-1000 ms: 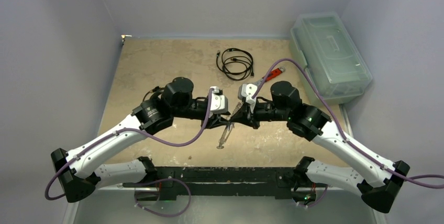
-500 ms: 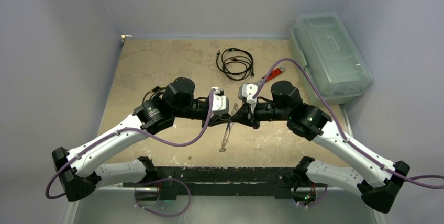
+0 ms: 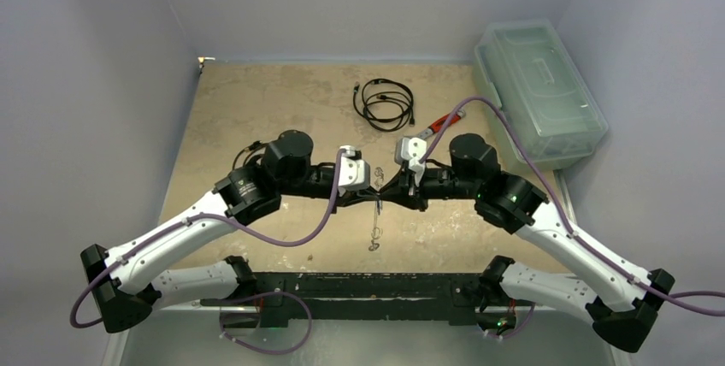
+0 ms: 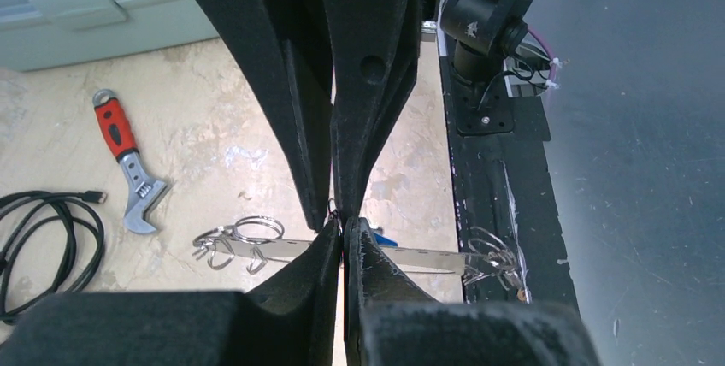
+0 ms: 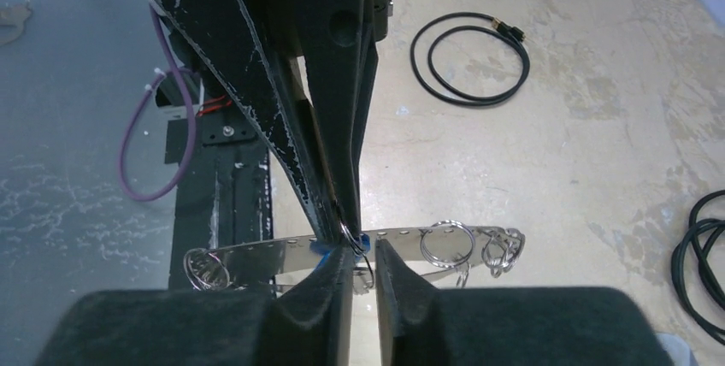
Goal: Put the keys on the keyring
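The wire loop reaches in between my right gripper's fingers, against one finger, so I will open wider, back away and pinch the loop's end (image 5: pixel 368 286) at the fingers' ends.
My two grippers meet tip to tip over the middle of the table. The left gripper (image 3: pixel 373 192) (image 4: pixel 344 231) is shut, its tips pinched on a thin wire loop of the keyring (image 3: pixel 374 227). The keyring is a flat silvery band (image 4: pixel 427 256) (image 5: pixel 274 251) with small holes and little rings at both ends; it hangs just under the tips. A key with a blue head (image 4: pixel 385 239) (image 5: pixel 362 239) sits right at the pinch. The right gripper (image 3: pixel 383 193) (image 5: pixel 365 255) stands a narrow gap open, with the wire loop in that gap against one finger.
A red-handled wrench (image 3: pixel 446 118) (image 4: pixel 120 139) lies behind the right arm. A coiled black cable (image 3: pixel 385 103) (image 5: pixel 470 58) lies further back. A clear plastic box (image 3: pixel 539 92) stands at the right wall. The black base rail (image 3: pixel 359 285) runs along the near edge.
The left jaws have closed. The right jaws have parted slightly. The hanging keyring has swung from slanting left to pointing straight at the near edge.
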You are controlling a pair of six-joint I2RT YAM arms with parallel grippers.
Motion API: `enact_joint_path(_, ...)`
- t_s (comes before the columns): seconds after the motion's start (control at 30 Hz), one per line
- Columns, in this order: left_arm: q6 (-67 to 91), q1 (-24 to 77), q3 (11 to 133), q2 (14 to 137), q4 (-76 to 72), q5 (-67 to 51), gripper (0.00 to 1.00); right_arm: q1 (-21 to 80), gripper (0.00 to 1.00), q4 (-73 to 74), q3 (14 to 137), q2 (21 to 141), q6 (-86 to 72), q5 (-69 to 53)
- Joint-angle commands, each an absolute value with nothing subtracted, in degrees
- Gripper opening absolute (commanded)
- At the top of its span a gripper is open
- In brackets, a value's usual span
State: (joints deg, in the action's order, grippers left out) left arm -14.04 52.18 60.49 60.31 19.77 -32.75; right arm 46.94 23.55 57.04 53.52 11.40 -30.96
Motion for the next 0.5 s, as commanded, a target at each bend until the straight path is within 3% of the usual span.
enact_joint_path(0.0,-12.49,52.21,59.67,57.56,15.51,-32.98,0.00,47.00,0.25,20.76,58.19,50.08,10.12,-31.46)
enact_joint_path(0.13,-11.16,52.21,58.16,55.21,11.99,-33.49,0.00,47.02,0.47,19.96,57.65,48.14,8.94,-30.96)
enact_joint_path(0.47,-8.72,52.26,53.65,52.36,3.75,-35.68,0.00,47.02,0.53,16.11,53.37,43.81,5.83,-26.36)
